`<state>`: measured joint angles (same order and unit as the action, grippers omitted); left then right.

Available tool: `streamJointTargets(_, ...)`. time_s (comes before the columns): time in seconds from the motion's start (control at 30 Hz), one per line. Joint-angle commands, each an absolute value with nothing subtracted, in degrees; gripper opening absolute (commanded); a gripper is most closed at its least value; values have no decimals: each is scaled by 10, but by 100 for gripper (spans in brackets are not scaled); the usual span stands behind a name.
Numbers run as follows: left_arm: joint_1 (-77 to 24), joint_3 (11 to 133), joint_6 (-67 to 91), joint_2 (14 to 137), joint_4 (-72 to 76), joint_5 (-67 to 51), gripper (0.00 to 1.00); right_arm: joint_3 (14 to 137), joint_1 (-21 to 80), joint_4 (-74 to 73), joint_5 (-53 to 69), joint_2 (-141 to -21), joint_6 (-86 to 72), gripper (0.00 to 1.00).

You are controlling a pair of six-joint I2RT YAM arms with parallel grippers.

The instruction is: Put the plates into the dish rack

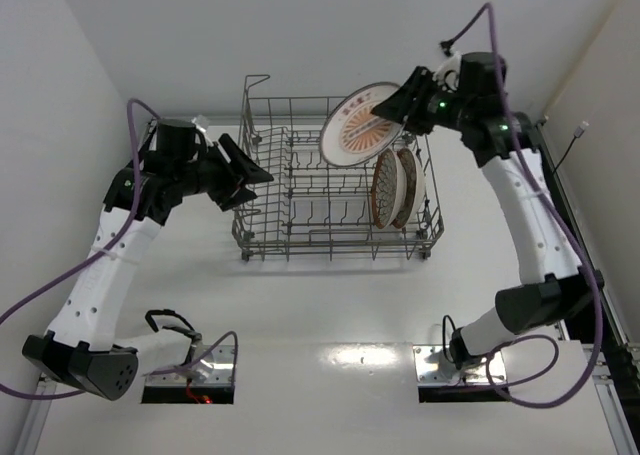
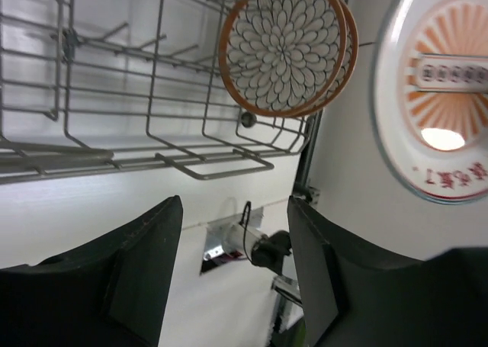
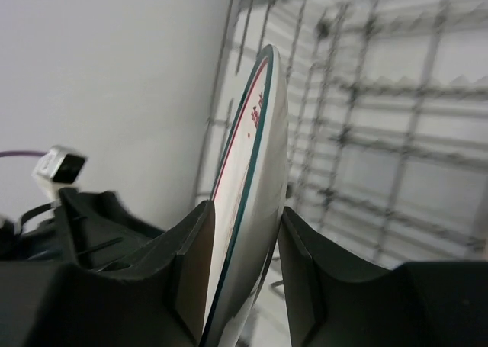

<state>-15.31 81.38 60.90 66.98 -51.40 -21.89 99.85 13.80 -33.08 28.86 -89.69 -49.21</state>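
Next, I let go of the white plate with my right gripper upright in the dish rack (image 1: 376, 189), against the inner petal-pattern plate.
The grey wire dish rack (image 1: 300, 190) stands at the table's middle back. Two brown-rimmed petal-pattern plates (image 1: 392, 187) stand upright side by side at its right end; they also show in the left wrist view (image 2: 284, 48). My right gripper (image 1: 408, 100) is shut on the rim of the white plate with the orange sunburst (image 1: 358, 125) and holds it tilted above the rack's right back corner. The right wrist view shows that plate edge-on (image 3: 252, 202) between the fingers. My left gripper (image 1: 245, 175) is open and empty by the rack's left side (image 2: 236, 244).
White walls close in at the back and both sides. The rack's tall sides and upright tines (image 2: 137, 49) rise in its left and middle parts. Two mounting plates (image 1: 452, 365) sit at the near table edge.
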Motion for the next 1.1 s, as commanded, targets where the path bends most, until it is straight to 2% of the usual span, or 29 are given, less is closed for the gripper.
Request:
streamJointTargets(0.0, -138, 863, 545, 677, -557, -173, 55, 1085, 129, -476, 154, -853, -357, 0)
streamJointTargets(0.17, -120, 858, 545, 677, -552, -187, 55, 1092, 142, -543, 27, -860, -277, 0)
streamJointTargets(0.4, -115, 846, 550, 677, -541, -187, 55, 1043, 177, -538, -82, -870, -190, 0)
streamJointTargets(0.73, -104, 840, 555, 677, -535, -198, 55, 1010, 267, -505, -191, -921, -137, 0)
streamJointTargets(1.07, -58, 835, 533, 682, -541, -221, 55, 1038, 294, -490, -263, -996, -98, 0)
